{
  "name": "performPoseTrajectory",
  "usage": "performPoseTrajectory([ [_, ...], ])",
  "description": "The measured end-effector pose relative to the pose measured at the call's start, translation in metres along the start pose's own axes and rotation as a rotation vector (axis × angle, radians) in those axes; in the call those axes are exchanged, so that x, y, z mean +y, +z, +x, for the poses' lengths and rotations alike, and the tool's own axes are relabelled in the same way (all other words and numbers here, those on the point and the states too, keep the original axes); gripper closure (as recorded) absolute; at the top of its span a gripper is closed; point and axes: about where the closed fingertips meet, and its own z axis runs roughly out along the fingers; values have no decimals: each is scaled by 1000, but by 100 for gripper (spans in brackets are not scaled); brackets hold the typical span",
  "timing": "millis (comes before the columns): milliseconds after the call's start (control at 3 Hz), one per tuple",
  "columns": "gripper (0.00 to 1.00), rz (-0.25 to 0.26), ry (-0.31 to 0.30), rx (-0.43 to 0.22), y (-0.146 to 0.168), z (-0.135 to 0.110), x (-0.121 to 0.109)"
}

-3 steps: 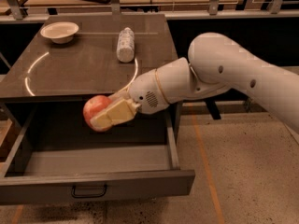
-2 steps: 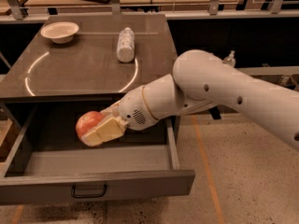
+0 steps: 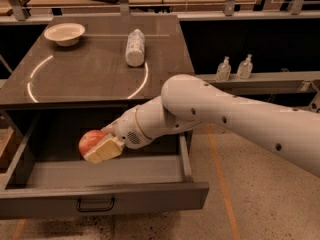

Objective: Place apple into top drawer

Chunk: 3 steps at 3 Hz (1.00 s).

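Note:
I will release the apple on the drawer's bottom straight (image 3: 100, 163) behind the dark bail handle.
The apple (image 3: 90, 141) is round and red-orange with a paler patch. My gripper (image 3: 98, 146) is shut on it, one pale finger (image 3: 103, 151) across its front. The gripper holds the apple inside the open top drawer (image 3: 100, 200), still well above the drawer floor at about its middle. The drawer is pulled far out; its grey front panel carries a small dark bail handle (image 3: 95, 204). My white arm (image 3: 230, 114) reaches in from the right over the drawer's right wall.
On the cabinet top (image 3: 85, 74) lie a white plastic bottle (image 3: 134, 47) on its side and a white bowl (image 3: 64, 33) at the back left. Two small bottles (image 3: 235, 67) stand on a shelf at right. Concrete floor lies to the right.
My gripper has moved down and to the left with the apple, from the drawer's rear edge level deeper into the open drawer. The arm has swung lower.

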Motion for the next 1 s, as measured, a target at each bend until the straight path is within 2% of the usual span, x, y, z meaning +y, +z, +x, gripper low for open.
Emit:
performPoseTrajectory([
  [333,100,14,-4,30,23,17,-12],
  [1000,100,131,-41,125,44,43,-40],
])
